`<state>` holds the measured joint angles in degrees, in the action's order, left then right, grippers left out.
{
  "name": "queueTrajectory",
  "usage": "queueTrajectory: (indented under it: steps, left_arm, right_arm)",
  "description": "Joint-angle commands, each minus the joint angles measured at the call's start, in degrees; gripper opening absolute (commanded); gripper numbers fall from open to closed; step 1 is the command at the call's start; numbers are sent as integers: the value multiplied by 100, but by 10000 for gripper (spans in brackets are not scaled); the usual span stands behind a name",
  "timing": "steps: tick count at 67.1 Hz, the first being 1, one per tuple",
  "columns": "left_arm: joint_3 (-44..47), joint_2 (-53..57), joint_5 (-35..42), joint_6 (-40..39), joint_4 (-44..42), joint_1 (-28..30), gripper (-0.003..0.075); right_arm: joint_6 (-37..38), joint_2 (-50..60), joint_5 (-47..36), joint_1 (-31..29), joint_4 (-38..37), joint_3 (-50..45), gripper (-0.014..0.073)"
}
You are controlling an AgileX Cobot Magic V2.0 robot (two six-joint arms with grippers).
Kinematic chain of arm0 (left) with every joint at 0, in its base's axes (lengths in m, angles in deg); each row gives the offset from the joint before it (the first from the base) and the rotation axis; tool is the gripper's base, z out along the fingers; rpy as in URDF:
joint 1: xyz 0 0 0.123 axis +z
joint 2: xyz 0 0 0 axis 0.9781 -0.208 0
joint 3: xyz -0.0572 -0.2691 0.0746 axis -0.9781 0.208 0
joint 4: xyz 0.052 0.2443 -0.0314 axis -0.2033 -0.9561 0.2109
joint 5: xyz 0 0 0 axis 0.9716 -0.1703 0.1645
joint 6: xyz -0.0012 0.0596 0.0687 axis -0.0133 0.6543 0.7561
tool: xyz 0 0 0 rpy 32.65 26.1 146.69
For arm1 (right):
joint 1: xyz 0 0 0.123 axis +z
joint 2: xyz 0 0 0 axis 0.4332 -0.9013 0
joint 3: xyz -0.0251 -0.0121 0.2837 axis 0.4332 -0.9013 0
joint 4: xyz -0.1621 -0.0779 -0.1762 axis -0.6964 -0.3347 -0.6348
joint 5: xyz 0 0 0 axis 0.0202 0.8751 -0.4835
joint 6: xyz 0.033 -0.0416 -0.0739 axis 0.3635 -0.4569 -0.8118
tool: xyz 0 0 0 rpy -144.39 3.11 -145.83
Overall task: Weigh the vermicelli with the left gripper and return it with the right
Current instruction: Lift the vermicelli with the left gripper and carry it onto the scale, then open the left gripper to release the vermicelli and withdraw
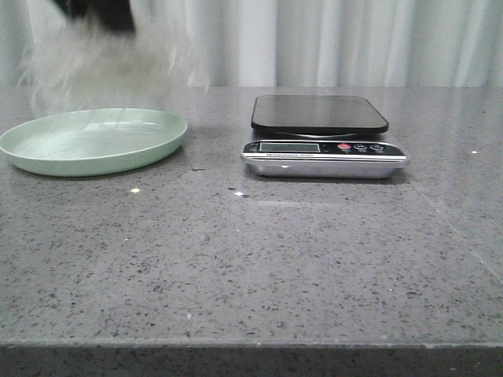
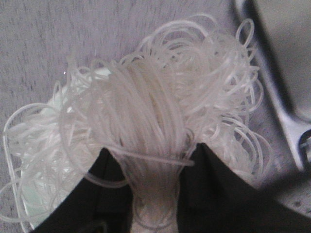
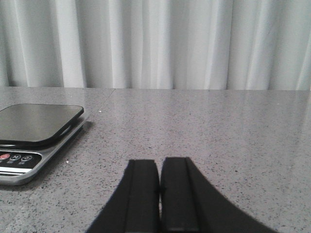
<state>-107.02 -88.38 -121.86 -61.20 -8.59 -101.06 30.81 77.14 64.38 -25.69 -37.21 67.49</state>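
Note:
Next, I release the vermicelli with my left gripper on the middle of the scale's bare black platform point(image 1: 320, 111).
The vermicelli point(image 1: 102, 67) is a fluffy whitish mass of looping strands, blurred, hanging in the air above the pale green plate point(image 1: 157, 145) at the far left. In the left wrist view my left gripper point(image 2: 154, 160) is shut on the vermicelli point(image 2: 160, 107), a bundle of strands pinched between the black fingers point(image 2: 214, 189). The left gripper point(image 1: 106, 12) shows dark at the top edge of the front view. The scale point(image 1: 324, 135) stands mid-table, its black platform bare. My right gripper point(image 3: 159, 167) is shut and empty, low over the table to the right of the scale point(image 3: 34, 131).
The plate looks bare under the lifted noodles. A white curtain point(image 1: 354, 39) hangs behind the grey speckled table point(image 1: 259, 267). The scale's silver edge point(image 2: 286, 131) shows beside the noodles in the left wrist view.

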Motion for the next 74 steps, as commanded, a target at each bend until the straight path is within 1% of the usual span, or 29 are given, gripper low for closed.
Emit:
queueTrajectory:
  steps: [1, 10, 26, 37, 47, 52, 53, 54, 57, 58, 61, 62, 63, 64, 65, 66, 67, 68, 69, 71, 74]
  left_arm:
    - [-835, 212, 256, 53, 302, -241, 143]
    - [-1611, -91, 234, 56, 464, -654, 130]
    - [-2321, -1019, 303, 146, 477, -1272, 130]
    - [-2503, -1567, 443, 146, 477, -1500, 131]
    - [-2503, -1874, 467, 146, 477, -1603, 167]
    - [-2512, -1972, 444, 146, 477, -1612, 221]
    - [-2512, -1972, 444, 146, 477, -1612, 221]
    - [-2512, -2000, 444, 146, 477, -1612, 246]
    - [-2512, -2014, 434, 146, 477, -1612, 284]
    - [-2512, -2024, 434, 146, 477, -1612, 310]
    - [-2512, -2029, 434, 146, 477, -1612, 349]
    - [-2512, -2029, 417, 146, 477, -1612, 392]
    - [-2512, -2029, 416, 146, 477, -1612, 392]
    - [-2512, -2029, 403, 146, 477, -1612, 438]
    - [-2512, -2029, 403, 146, 477, -1612, 438]
    - [-2512, -2029, 403, 146, 487, -1612, 482]
    - [-2512, -2029, 403, 146, 487, -1612, 482]
    - [-2512, -2029, 403, 146, 487, -1612, 533]
    - [-2512, -2029, 403, 146, 487, -1612, 533]
    - [-2556, -2029, 369, 146, 487, -1612, 572]
    - [-2641, -2029, 253, 146, 487, -1612, 599]
  right_arm:
    - [-49, 98, -499, -33, 31, 40, 187]
    - [-49, 98, -499, -33, 31, 40, 187]
    - [-49, 98, -499, -33, 31, 40, 187]
    - [-49, 98, -499, -33, 31, 40, 187]
    - [-49, 98, -499, -33, 31, 40, 187]
    - [-49, 98, -499, -33, 31, 40, 187]
    - [-49, 98, -499, -33, 31, 40, 187]
    - [-49, 98, -499, -33, 31, 40, 187]
    - [-49, 98, -499, -33, 31, 40, 187]
    - [-49, 98, -499, -33, 31, 40, 187]
    - [-49, 98, -499, -33, 31, 40, 187]
    - [-49, 98, -499, -33, 31, 40, 187]
    - [-49, 98, -499, -33, 31, 40, 187]
    - [-49, 98, -499, -33, 31, 40, 187]
    - [-49, 98, -499, -33, 31, 40, 187]
    - [-49, 98, -499, -33, 31, 40, 187]
    - [-49, 98, -499, -33, 31, 40, 187]
    - [-49, 98, -499, -33, 31, 40, 187]
    - [-49, 98, -499, -33, 31, 40, 187]
    - [-49, 98, -499, -33, 31, 40, 187]
    - [-49, 98, -499, -33, 31, 40, 187]
